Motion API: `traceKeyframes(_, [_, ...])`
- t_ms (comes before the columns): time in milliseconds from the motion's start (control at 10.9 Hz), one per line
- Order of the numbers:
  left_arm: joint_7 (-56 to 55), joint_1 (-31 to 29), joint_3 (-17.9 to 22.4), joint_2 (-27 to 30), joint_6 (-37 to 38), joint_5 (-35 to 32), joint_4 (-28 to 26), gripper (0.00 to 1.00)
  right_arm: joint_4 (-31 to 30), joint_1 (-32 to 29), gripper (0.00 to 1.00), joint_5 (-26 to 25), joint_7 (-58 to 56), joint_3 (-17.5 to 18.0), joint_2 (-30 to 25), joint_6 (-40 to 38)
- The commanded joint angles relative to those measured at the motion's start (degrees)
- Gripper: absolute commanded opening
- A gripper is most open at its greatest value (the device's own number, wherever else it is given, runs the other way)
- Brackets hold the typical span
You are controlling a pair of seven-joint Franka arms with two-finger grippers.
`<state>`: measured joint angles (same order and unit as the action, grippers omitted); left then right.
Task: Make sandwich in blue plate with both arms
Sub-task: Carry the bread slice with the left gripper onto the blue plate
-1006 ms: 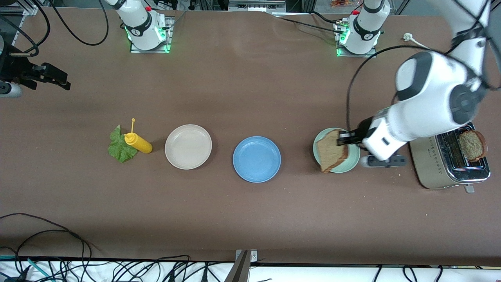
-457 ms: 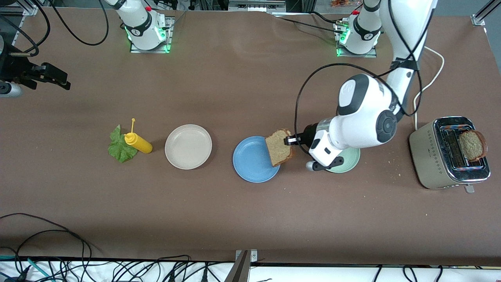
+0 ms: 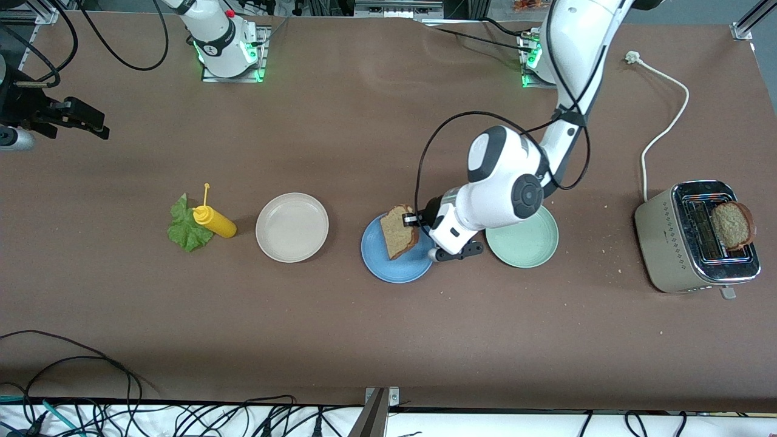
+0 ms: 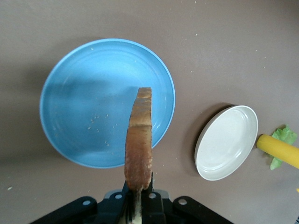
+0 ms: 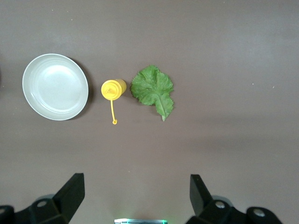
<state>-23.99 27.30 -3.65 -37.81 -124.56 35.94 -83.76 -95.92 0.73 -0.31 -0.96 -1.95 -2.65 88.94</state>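
My left gripper is to let go of the brown bread slice on the middle of the blue plate point(image 3: 397, 248) point(image 4: 107, 104), over the crumbs.
My left gripper point(image 3: 414, 220) is shut on one edge of a brown bread slice point(image 3: 399, 232) and holds it upright over the blue plate point(image 3: 388, 264). In the left wrist view the slice point(image 4: 139, 140) stands edge-on between the jaws of the left gripper point(image 4: 139, 196), above the plate point(image 4: 84, 107), which holds only crumbs. A second bread slice point(image 3: 732, 224) sticks out of the toaster point(image 3: 674, 249). The green lettuce leaf point(image 3: 184, 230) lies on the table toward the right arm's end. My right gripper point(image 3: 97, 124) waits open and empty, high over the table; its view point(image 5: 135, 186) shows the lettuce point(image 5: 152, 88) below.
A yellow mustard bottle point(image 3: 215, 223) stands beside the lettuce. A cream plate point(image 3: 292, 227) sits between the bottle and the blue plate. A mint-green plate point(image 3: 528, 243) sits between the blue plate and the toaster. A white cord point(image 3: 665, 115) trails from the toaster.
My left gripper has carried the bread slice from over the mint-green plate to over the blue plate. The right arm has not moved.
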Motion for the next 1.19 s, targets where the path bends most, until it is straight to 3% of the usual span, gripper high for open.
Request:
traceKeyframes(0, [0.4,2.1,1.3,-2.4,-1.1,1.9,2.7,0.00,0.6,-0.5,1.00,-0.2,0.5,0.4,-0.2,-1.0])
traceKeyframes(1098, [0.6,3.6,2.5,-7.4,-5.6,1.8,5.3,0.00,0.6,-0.5,1.00,0.2,0.6,0.4,-0.3,-2.2])
